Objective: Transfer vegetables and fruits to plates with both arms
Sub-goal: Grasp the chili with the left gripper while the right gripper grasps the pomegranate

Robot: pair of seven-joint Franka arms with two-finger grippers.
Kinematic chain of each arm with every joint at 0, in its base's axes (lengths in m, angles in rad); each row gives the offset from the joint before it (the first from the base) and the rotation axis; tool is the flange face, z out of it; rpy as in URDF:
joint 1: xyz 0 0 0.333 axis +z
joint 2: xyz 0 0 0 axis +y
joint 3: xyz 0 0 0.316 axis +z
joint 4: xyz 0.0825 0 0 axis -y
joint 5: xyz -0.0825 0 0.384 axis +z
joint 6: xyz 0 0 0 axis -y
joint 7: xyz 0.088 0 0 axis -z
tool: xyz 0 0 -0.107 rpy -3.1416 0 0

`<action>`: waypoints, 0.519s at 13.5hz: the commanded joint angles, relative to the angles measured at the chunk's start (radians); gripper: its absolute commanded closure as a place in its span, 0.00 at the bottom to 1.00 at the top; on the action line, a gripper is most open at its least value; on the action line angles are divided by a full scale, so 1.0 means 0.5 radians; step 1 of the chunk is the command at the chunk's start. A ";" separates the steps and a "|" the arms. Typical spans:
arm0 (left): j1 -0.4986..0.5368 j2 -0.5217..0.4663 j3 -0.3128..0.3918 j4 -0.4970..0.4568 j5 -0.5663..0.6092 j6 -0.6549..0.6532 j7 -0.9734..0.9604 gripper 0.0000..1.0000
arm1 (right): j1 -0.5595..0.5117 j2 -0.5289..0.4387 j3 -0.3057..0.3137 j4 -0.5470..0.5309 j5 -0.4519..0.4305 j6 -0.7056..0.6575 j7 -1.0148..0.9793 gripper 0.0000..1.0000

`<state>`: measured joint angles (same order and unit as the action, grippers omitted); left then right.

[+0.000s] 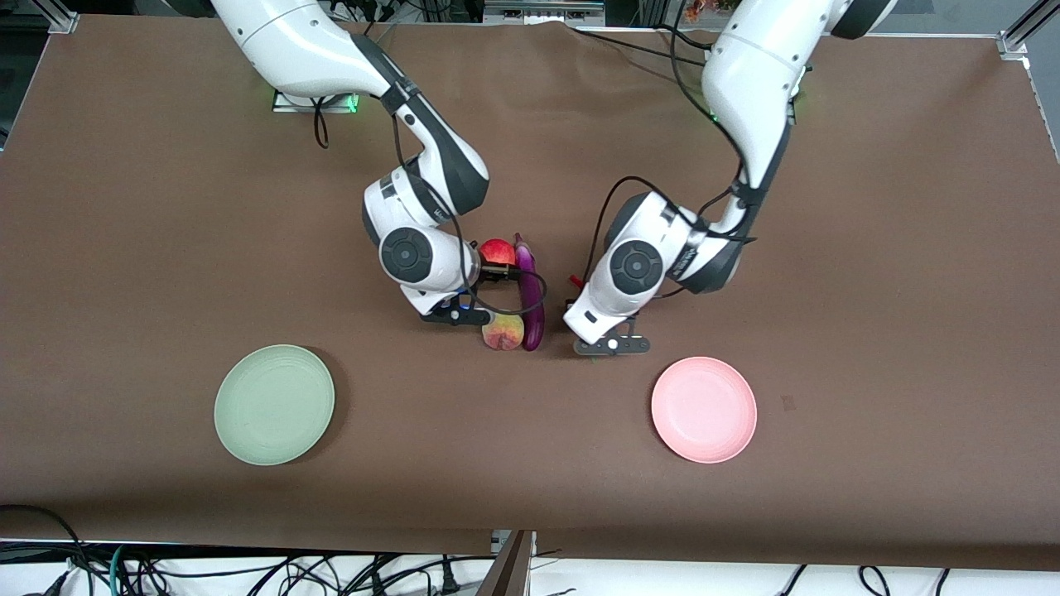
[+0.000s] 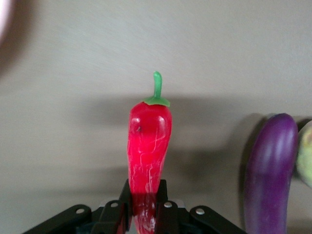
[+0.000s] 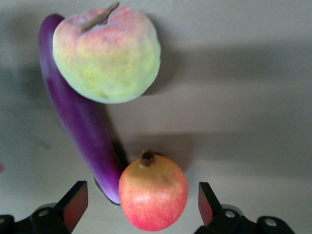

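Observation:
I should release the red chili pepper from my left gripper near the middle of the empty pink plate (image 1: pixel 712 414).
My left gripper (image 2: pixel 145 202) is shut on the thin end of the red chili pepper (image 2: pixel 148 141), whose green stem points away from it. In the front view only a red sliver of the chili (image 1: pixel 575 281) shows under that gripper (image 1: pixel 577 290). My right gripper (image 3: pixel 141 201) is open, one finger on each side of the red pomegranate (image 3: pixel 153 192) without touching it. The purple eggplant (image 1: pixel 530 298) lies beside the pomegranate (image 1: pixel 497 251), and the peach (image 1: pixel 503 333) rests against the eggplant's other end. The green plate (image 1: pixel 274 404) and the pink plate (image 1: pixel 704 409) are both empty.
The brown table cover (image 1: pixel 869 248) is bare around the plates. The two wrists hang close together over the middle, with the eggplant (image 2: pixel 270 170) between them. Cables lie along the table's front edge (image 1: pixel 331 571).

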<state>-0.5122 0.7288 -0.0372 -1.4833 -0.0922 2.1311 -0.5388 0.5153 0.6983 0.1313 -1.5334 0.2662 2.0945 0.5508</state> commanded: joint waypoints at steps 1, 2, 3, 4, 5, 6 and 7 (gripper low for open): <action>0.125 -0.205 -0.008 -0.034 0.132 -0.218 0.071 1.00 | 0.043 0.018 -0.014 -0.038 0.035 0.036 0.015 0.00; 0.177 -0.255 -0.008 -0.031 0.163 -0.267 0.123 1.00 | 0.061 0.018 -0.017 -0.059 0.032 0.033 0.015 0.00; 0.229 -0.301 -0.008 -0.031 0.187 -0.295 0.205 1.00 | 0.065 0.018 -0.020 -0.087 0.023 0.033 0.015 0.00; 0.291 -0.337 -0.005 -0.028 0.221 -0.298 0.319 0.99 | 0.071 0.018 -0.020 -0.108 0.017 0.033 0.015 0.00; 0.361 -0.359 -0.005 -0.022 0.252 -0.295 0.438 0.99 | 0.083 0.018 -0.020 -0.121 0.014 0.033 0.012 0.00; 0.432 -0.356 -0.008 0.012 0.282 -0.280 0.564 0.99 | 0.095 0.021 -0.020 -0.136 0.011 0.036 0.015 0.00; 0.502 -0.341 -0.008 0.058 0.295 -0.277 0.696 0.98 | 0.098 0.027 -0.020 -0.142 0.011 0.039 0.015 0.00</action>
<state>-0.3197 0.5608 -0.0303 -1.4773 0.0282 1.9980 -0.3042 0.5475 0.7214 0.1298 -1.5778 0.2659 2.0960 0.5521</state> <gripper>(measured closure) 0.784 0.000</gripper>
